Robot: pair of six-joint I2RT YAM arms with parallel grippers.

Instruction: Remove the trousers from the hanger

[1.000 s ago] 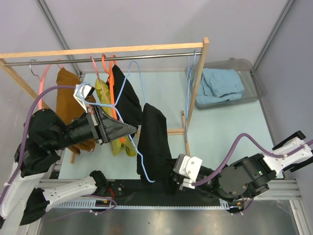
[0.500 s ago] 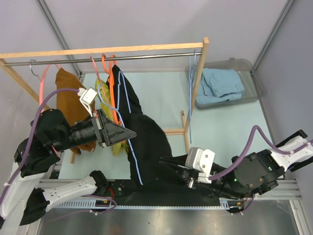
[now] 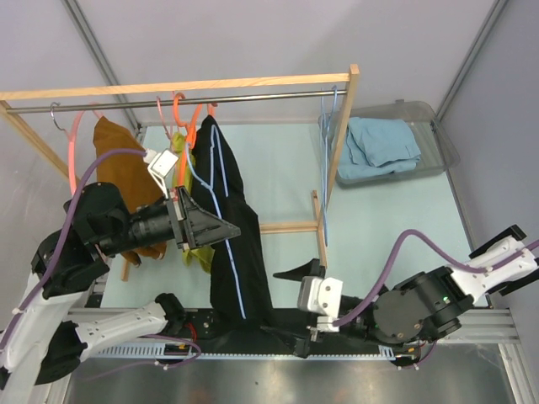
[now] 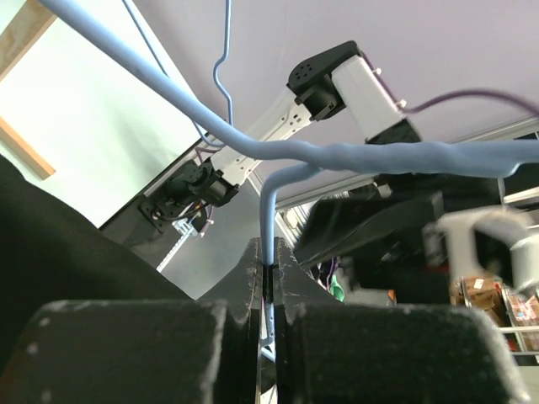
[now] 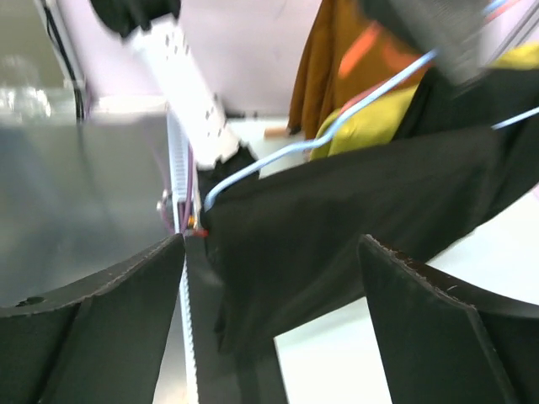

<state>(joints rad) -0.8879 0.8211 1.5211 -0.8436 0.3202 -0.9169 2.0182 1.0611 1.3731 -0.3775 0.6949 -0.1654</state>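
The side edge of the black trousers (image 3: 265, 299) (image 5: 269, 290), beside the lower end of the light blue hanger, should be gripped next by my right gripper.
The black trousers (image 3: 224, 189) hang long and straight over a light blue wire hanger (image 3: 237, 278) in front of the rack. My left gripper (image 3: 231, 229) is shut on that hanger; in the left wrist view the blue hanger wire (image 4: 270, 210) runs down into my left gripper (image 4: 269, 271), with the trousers (image 4: 67, 252) dark at the left. My right gripper (image 3: 288, 303) stands open near the table's front edge, just right of the trousers' lower end. From the right wrist, my right gripper (image 5: 274, 252) holds nothing, and the trousers (image 5: 354, 202) and hanger (image 5: 278, 156) lie beyond its fingers.
A wooden rack with a metal rail (image 3: 253, 97) carries a brown garment (image 3: 118, 160) and a yellow-green one (image 3: 198, 252) on pink and orange hangers. An empty blue hanger (image 3: 324, 168) hangs by the right post. A clear bin (image 3: 438, 139) holds folded blue cloth (image 3: 383, 143).
My right gripper let go of the trousers, opened and drew back toward the near edge. The trousers swung left and now hang straight. My left gripper stayed shut on the hanger.
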